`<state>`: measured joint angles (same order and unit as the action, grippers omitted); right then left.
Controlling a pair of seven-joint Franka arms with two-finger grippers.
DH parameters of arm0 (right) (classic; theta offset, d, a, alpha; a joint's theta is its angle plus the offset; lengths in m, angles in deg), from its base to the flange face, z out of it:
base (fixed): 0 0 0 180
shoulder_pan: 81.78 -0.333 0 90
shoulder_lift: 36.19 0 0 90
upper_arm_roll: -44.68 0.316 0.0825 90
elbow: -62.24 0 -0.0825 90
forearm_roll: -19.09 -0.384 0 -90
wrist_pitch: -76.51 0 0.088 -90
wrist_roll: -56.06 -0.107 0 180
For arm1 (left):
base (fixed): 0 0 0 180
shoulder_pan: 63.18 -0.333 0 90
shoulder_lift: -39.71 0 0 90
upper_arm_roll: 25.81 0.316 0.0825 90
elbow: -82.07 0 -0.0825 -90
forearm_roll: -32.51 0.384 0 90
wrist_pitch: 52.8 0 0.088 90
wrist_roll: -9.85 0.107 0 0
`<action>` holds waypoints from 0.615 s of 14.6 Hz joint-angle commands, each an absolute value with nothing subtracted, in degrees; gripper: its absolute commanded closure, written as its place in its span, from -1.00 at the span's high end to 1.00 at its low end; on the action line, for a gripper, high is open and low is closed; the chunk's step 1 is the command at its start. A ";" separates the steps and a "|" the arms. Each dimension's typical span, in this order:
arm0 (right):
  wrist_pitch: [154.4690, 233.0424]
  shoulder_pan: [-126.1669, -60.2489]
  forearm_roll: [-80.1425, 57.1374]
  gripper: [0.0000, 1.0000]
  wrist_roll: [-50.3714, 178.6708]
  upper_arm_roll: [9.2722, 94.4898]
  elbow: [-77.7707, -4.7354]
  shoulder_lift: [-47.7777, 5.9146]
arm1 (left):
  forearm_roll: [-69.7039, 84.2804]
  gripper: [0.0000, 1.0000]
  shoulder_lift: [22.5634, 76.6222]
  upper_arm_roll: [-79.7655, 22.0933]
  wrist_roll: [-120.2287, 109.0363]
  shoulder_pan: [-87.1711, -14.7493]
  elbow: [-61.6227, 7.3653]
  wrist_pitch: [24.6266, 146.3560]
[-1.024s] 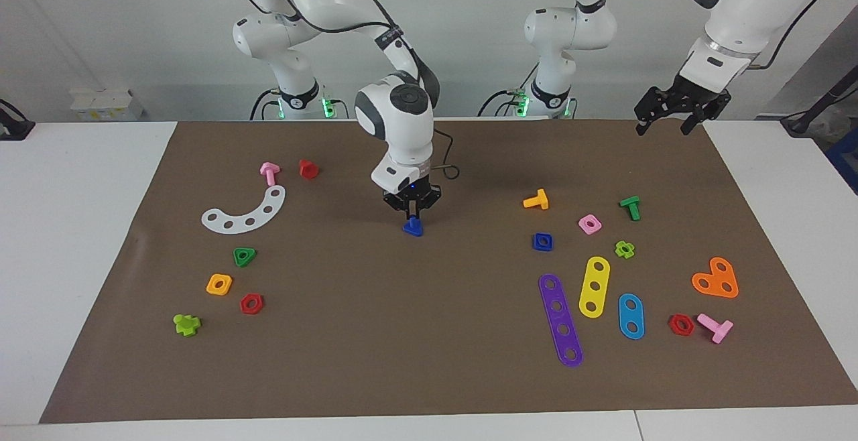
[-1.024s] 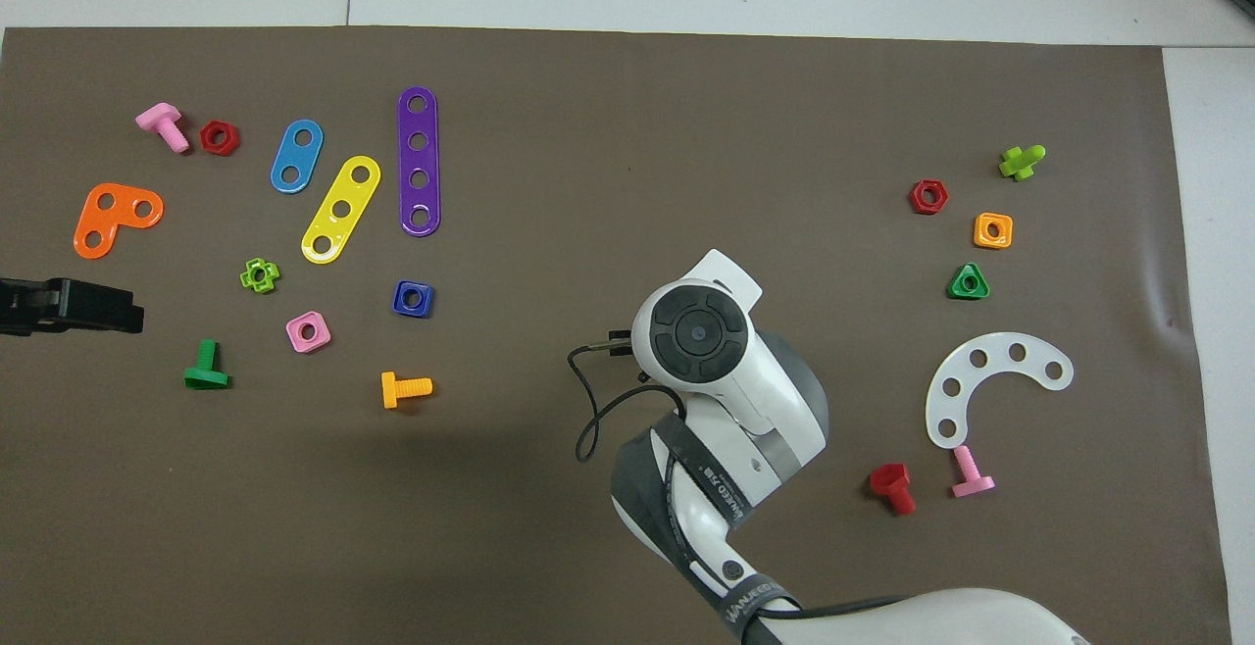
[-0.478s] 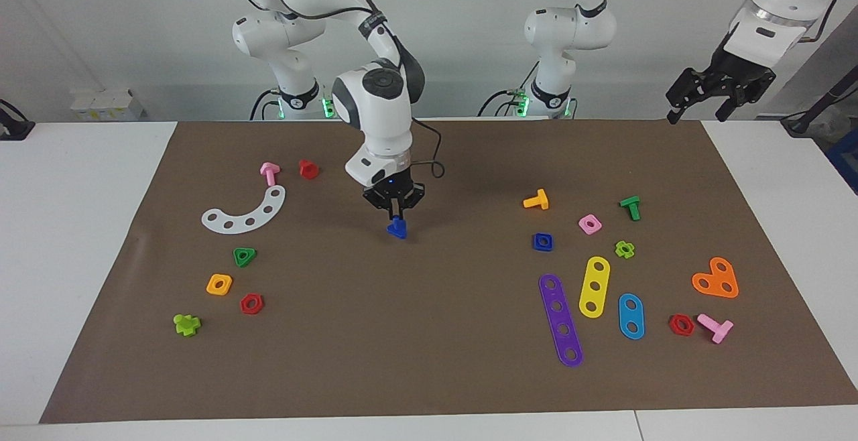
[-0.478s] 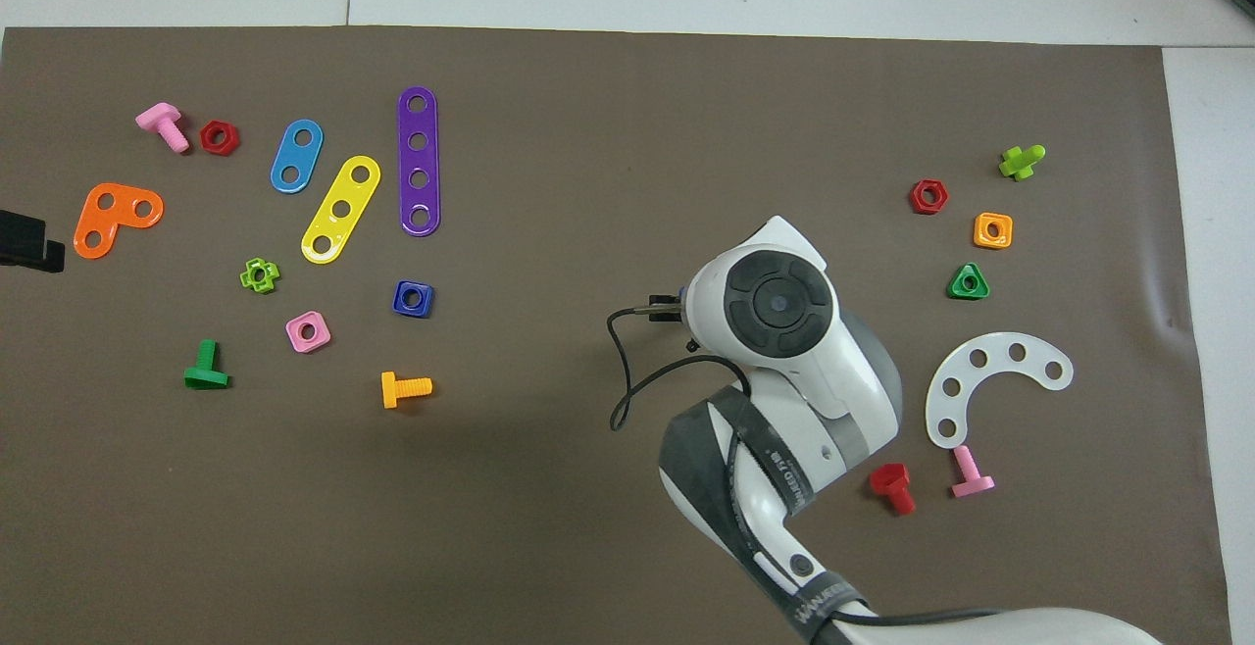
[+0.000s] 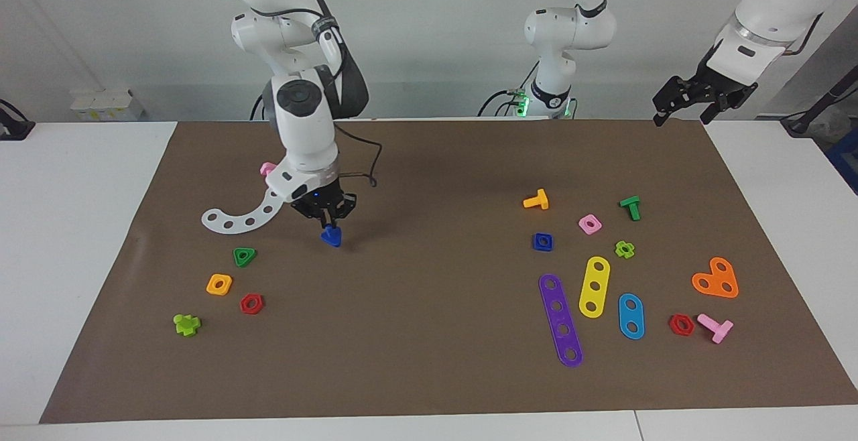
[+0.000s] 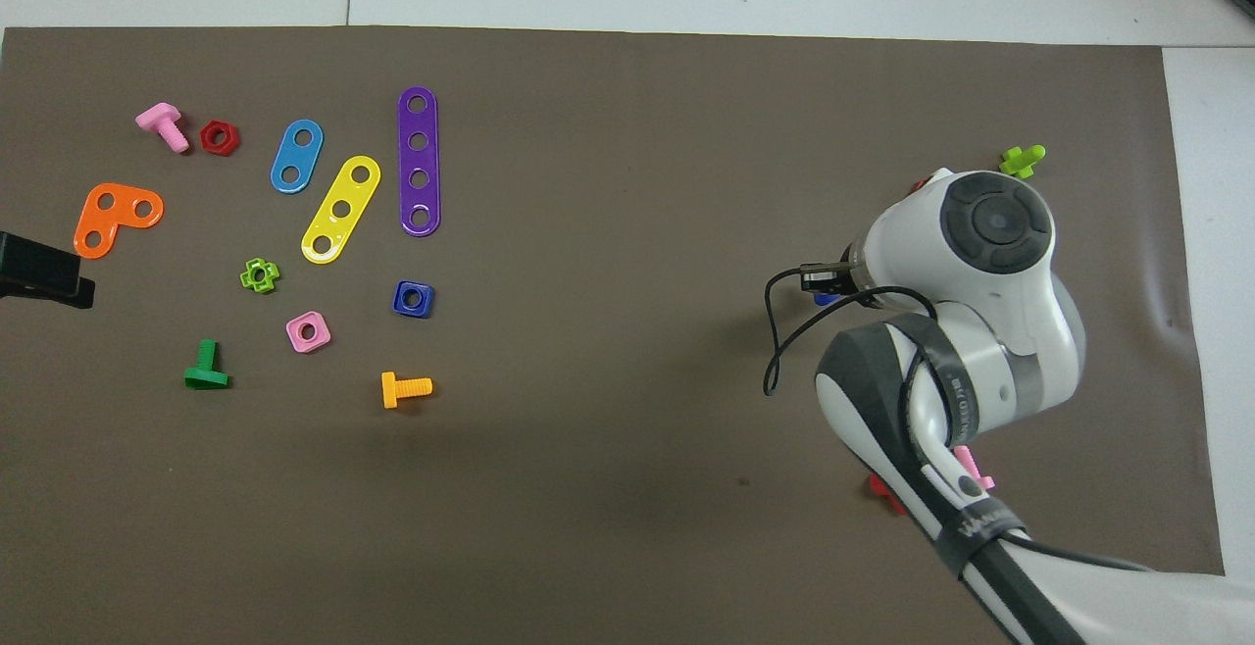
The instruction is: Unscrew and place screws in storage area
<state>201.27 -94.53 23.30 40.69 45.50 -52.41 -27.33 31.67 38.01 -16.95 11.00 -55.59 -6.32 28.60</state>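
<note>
I will release the dark-blue bolt, now held low beside the white curved strip, from my right gripper on the brown paper mat (image 6: 890, 294) beside the green triangular nut.
My right gripper (image 5: 328, 224) is shut on the shaft of the dark-blue bolt (image 5: 331, 236) and holds it head down, low over the brown paper mat (image 5: 429, 360), beside the white curved strip (image 5: 244, 216). In the overhead view the right arm hides the gripper, and only a sliver of the bolt (image 6: 827, 299) shows. The matching blue square nut (image 5: 543, 242) lies on the mat toward the left arm's end; it also shows in the overhead view (image 6: 413, 299). My left gripper (image 5: 682, 118) is open and empty, raised over the mat's corner at the left arm's end.
Near the bolt lie a green triangular nut (image 5: 244, 256), an orange square nut (image 5: 219, 284), a red hex nut (image 5: 251, 303) and a lime bolt (image 5: 186, 324). Purple (image 5: 560, 320), yellow (image 5: 594, 286) and blue (image 5: 631, 316) strips, with more bolts and nuts, lie toward the left arm's end.
My right gripper has carried the blue bolt across the mat toward the right arm's end, next to the white curved strip. My left gripper has risen and shifted slightly.
</note>
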 commanded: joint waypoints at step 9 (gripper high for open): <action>207.63 -86.71 20.41 -1.00 54.74 46.26 -57.91 -26.26 | 31.90 1.00 35.67 -17.28 10.55 -56.59 -8.63 28.76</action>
